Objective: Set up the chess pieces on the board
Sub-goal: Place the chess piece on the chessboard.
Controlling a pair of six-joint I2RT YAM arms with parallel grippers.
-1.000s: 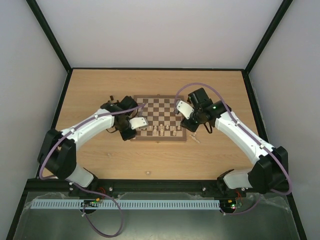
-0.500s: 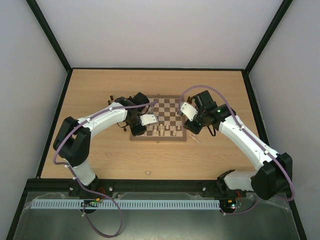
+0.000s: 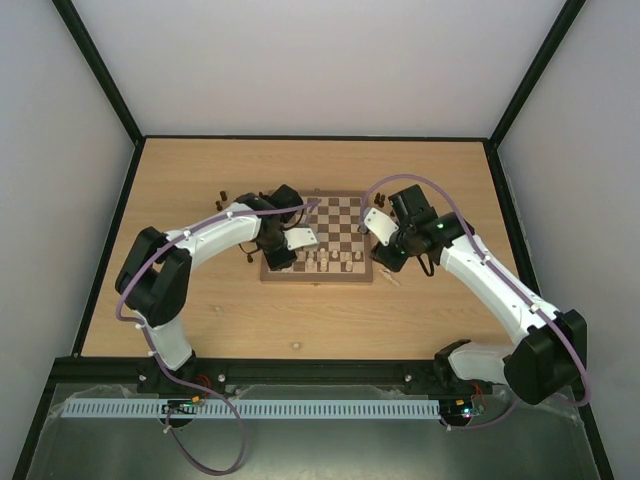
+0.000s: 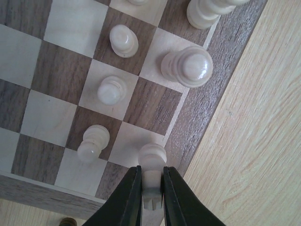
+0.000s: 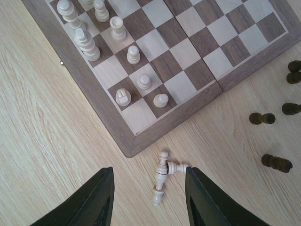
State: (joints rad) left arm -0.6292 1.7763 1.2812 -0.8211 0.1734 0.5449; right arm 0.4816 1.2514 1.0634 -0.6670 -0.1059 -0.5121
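Next, I let go of the cream piece with my left gripper on the light square [image 3: 285, 267] [image 4: 138, 148] beside the board's dark corner square.
The board [image 3: 335, 215] lies mid-table with cream pieces [image 3: 330, 262] along its near rows. My left gripper [image 4: 151, 176] is shut on a cream piece [image 4: 152, 156] and holds it upright over the light square next to the board's [image 4: 61, 70] corner square, by the rim. It shows in the top view [image 3: 288, 255] at the board's near left corner. My right gripper [image 5: 148, 171] is open above two cream pieces [image 5: 162, 179] that lie crossed on the table just off the board's [image 5: 188, 56] corner. It also shows in the top view [image 3: 388, 262].
Other cream pieces [image 4: 112, 89] stand on squares near the held one, with a larger one [image 4: 188, 66] by the rim. Several dark pieces [image 5: 261, 117] lie on the table to the right of the board. More dark pieces [image 3: 222, 195] lie off its far left corner.
My left gripper has moved right, from the board's left edge to over its near left corner, still holding the piece. My right gripper has shifted slightly right.
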